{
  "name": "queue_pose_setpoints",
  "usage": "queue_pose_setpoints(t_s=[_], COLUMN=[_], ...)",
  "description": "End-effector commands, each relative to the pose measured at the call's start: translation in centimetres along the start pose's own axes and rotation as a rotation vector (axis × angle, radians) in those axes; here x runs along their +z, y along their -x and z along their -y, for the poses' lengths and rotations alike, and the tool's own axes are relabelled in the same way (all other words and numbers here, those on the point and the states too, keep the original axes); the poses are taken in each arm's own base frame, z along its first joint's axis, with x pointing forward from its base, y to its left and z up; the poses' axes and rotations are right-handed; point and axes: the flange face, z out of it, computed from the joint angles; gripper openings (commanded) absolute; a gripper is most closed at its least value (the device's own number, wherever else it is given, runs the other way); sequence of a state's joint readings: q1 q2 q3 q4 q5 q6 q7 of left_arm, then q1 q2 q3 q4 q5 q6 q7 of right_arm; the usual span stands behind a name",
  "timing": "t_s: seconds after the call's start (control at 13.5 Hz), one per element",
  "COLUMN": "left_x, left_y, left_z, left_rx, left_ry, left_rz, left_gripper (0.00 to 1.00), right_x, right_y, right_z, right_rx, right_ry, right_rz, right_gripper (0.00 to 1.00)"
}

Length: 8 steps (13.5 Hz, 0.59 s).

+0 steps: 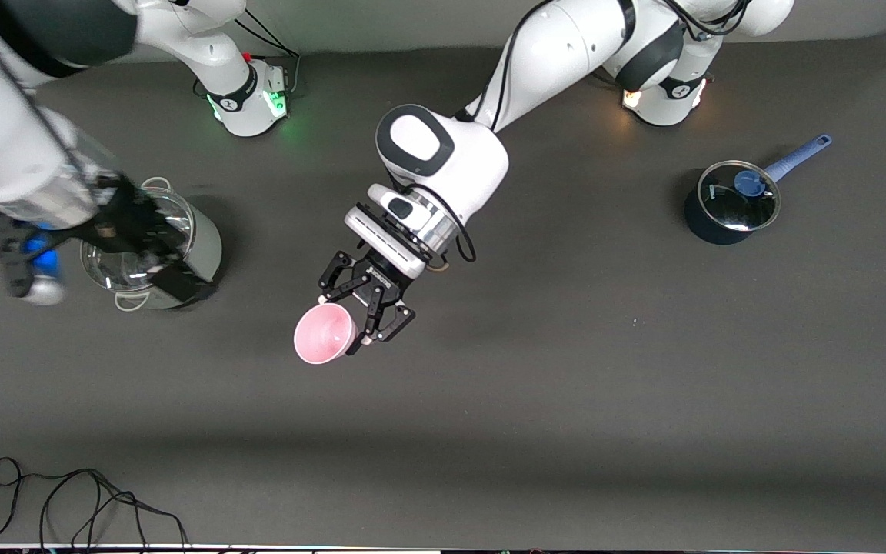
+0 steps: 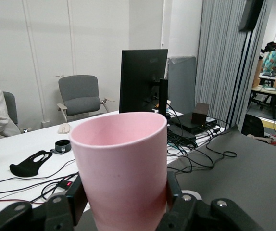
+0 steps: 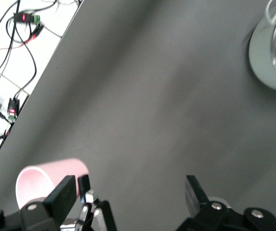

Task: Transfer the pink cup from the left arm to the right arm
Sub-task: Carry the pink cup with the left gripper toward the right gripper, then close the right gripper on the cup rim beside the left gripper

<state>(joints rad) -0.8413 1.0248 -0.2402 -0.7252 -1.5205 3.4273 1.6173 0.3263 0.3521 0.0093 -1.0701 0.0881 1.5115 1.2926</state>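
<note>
My left gripper is holding the lower body of the cup, so next my right gripper closes on the pink cup's rim [image 1: 304,317] [image 3: 53,182] at the side facing the steel pot.
The pink cup [image 1: 324,333] is a small pale-pink tumbler, held upright in the air over the middle of the table, mouth toward the front camera. My left gripper [image 1: 344,323] is shut on its lower body. In the left wrist view the cup [image 2: 121,168] fills the middle between the two black fingers [image 2: 76,198]. My right gripper [image 1: 160,265] hangs open and empty over the steel pot, apart from the cup. The right wrist view shows its own spread fingers [image 3: 65,191] and the cup [image 3: 44,179] beside one of them.
A steel pot with a glass lid [image 1: 204,238] stands toward the right arm's end, and also shows in the right wrist view [image 3: 268,57]. A dark blue saucepan with a lid [image 1: 729,206] stands toward the left arm's end. Black cables [image 1: 66,500] lie at the table's near edge.
</note>
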Motion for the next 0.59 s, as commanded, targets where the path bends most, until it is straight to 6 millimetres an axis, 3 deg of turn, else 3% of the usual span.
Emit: queue_pose_setpoints(t_s=[0.0, 0.3, 0.52], left_x=[-0.3, -0.3, -0.3], left_y=[-1.1, -1.1, -1.1], left_z=[0.0, 0.0, -0.2], left_rx=[-0.010, -0.010, -0.009], left_ry=[-0.017, -0.017, -0.016], left_rz=[-0.025, -0.025, -0.025], left_gripper=[0.00, 0.00, 0.00], right_x=[0.7, 0.7, -0.5], right_y=[2.1, 4.3, 4.3], right_z=[2.2, 3.1, 3.7], right_rx=[0.019, -0.020, -0.027], right_ry=[-0.011, -0.031, -0.105], right_rz=[-0.004, -0.027, -0.052], right_gripper=[1.00, 1.00, 1.00])
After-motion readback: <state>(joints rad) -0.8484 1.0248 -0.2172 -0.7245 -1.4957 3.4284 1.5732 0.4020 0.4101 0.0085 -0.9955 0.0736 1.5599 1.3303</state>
